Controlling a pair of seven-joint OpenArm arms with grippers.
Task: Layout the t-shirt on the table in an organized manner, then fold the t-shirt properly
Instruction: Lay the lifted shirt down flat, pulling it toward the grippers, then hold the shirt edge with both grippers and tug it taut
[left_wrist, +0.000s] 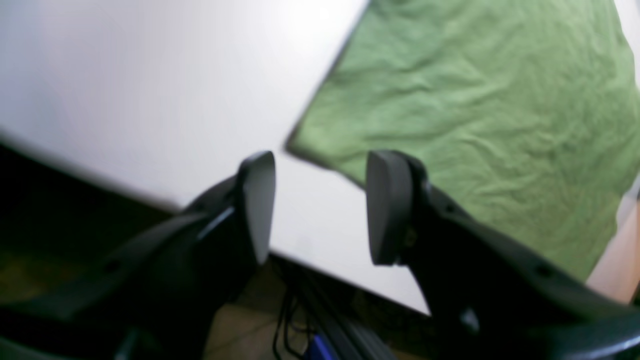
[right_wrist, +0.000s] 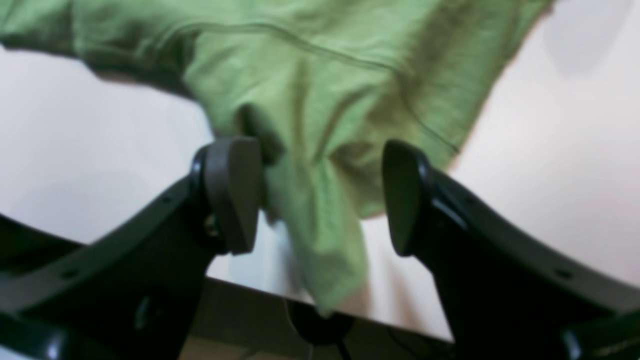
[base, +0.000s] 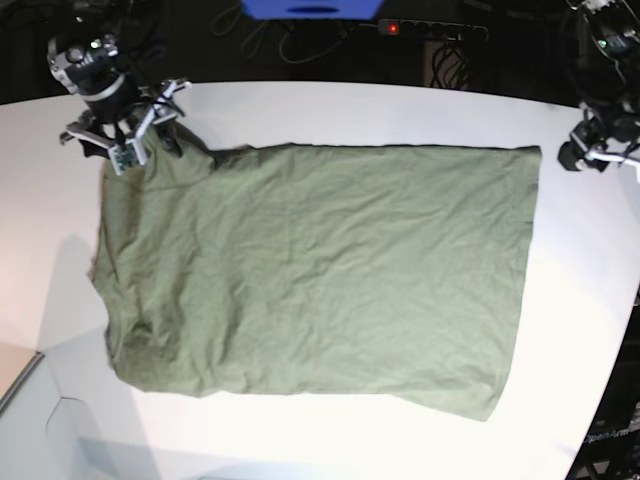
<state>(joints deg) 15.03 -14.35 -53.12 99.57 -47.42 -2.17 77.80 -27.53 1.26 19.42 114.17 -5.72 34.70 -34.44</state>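
Observation:
Next, I close my left gripper on the hem (base: 534, 190) (left_wrist: 313, 103) of the olive-green t-shirt, next to the hem's near corner.
The olive-green t-shirt (base: 310, 275) lies spread flat on the white table (base: 580, 300), wrinkled, with its hem toward the right in the base view. My left gripper (left_wrist: 320, 205) hovers open over the table's far edge, just off the shirt's hem corner (left_wrist: 295, 142), and nothing is between its fingers. In the base view it (base: 585, 155) sits right of that corner. My right gripper (right_wrist: 320, 195) is open at the shirt's far-left sleeve (base: 165, 165), and a loose fold of green cloth (right_wrist: 325, 240) hangs between the parted fingers, blurred.
A blue object (base: 310, 8) and a power strip with a red light (base: 430, 28) lie beyond the table's far edge. Dark floor and cables (left_wrist: 290, 325) show below that edge. The table's curved rim (base: 20, 385) runs at the lower left.

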